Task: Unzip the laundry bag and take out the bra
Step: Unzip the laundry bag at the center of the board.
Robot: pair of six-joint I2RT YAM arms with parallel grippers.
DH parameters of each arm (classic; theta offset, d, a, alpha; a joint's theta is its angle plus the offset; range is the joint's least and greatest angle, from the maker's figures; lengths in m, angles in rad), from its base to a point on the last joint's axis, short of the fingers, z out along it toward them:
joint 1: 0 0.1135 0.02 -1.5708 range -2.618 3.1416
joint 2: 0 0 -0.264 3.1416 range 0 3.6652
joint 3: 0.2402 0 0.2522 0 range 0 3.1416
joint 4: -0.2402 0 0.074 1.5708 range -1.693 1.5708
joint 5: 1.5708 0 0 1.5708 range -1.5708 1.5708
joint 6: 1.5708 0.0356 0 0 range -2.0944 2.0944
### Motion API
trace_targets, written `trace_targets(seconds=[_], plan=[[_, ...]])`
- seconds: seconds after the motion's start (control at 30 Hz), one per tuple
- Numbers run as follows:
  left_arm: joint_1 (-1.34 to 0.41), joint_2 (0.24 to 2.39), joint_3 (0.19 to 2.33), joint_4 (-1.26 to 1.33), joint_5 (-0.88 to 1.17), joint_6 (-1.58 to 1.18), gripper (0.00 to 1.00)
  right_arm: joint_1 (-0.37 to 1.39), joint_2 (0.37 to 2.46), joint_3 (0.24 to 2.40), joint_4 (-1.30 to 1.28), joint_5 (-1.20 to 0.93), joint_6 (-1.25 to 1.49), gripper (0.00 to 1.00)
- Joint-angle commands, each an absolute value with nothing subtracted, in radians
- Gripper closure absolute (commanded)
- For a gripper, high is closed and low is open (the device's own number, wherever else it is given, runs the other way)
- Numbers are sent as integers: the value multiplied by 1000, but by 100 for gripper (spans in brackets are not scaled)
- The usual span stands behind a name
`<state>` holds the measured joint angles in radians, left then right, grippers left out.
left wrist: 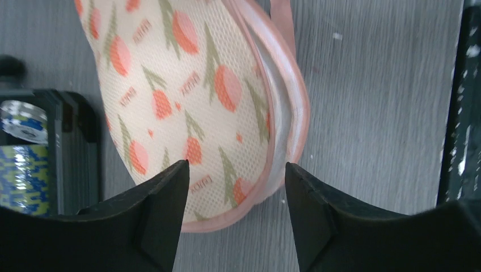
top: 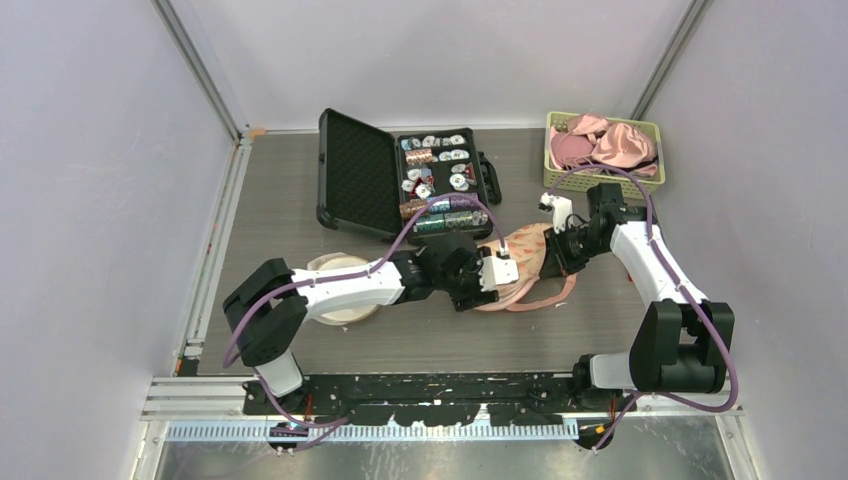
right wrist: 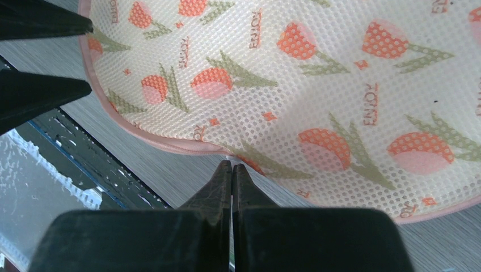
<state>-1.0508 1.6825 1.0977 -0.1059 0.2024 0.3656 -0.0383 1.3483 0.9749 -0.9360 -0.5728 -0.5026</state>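
My left gripper should pinch the gaping edge [left wrist: 270, 161] and pull it taut, as the laundry bag's near end lies loose while my right gripper pinches the zipper edge.
The laundry bag [top: 527, 252] is cream mesh with orange tulips and pink piping, and it lies at mid-table. In the left wrist view the laundry bag [left wrist: 187, 96] gapes along its right edge, with pale lining showing inside. A pink carrying strap [top: 545, 298] of the laundry bag loops out onto the table; a bra is hidden inside. My left gripper [left wrist: 237, 187] stands open, its fingers either side of the bag's near end and not touching it. My right gripper [right wrist: 232, 165] is shut, its tips pinching the piped zipper edge of the laundry bag [right wrist: 295, 79].
An open black case [top: 400, 180] with poker chips stands behind the bag. A green basket [top: 603, 148] of pink bras sits at the back right. A round pale object [top: 340, 290] lies under the left arm. The case edge [left wrist: 62, 153] is close to my left fingers.
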Motion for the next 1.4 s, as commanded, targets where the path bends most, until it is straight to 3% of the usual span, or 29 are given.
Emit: trace_targets(seconds=[0.0, 0.3, 0.37, 0.47, 0.6, 0.63, 0.97, 1.37], plan=[[-1078, 1705, 1198, -80, 211, 326, 35, -32, 1310, 970, -934, -579, -517, 99], [-1114, 1853, 1269, -50, 215, 322, 33, -33, 1296, 972, -938, -579, -510, 99], [-1116, 1875, 1276, -66, 221, 331, 38, -32, 1294, 970, -945, -576, -517, 100], [-1117, 1897, 1273, -99, 210, 340, 58, -32, 1290, 967, -954, -568, -533, 100], [-1116, 1884, 1227, -135, 210, 324, 96, -34, 1283, 958, -958, -548, -546, 100], [-1117, 1875, 1211, -142, 211, 318, 100, -34, 1282, 956, -957, -541, -551, 100], [-1105, 1785, 1116, -225, 107, 244, 100, -108, 1316, 982, -1024, -503, -664, 100], [-1007, 1700, 1033, -295, 136, 219, 100, -120, 1331, 990, -1028, -568, -688, 100]])
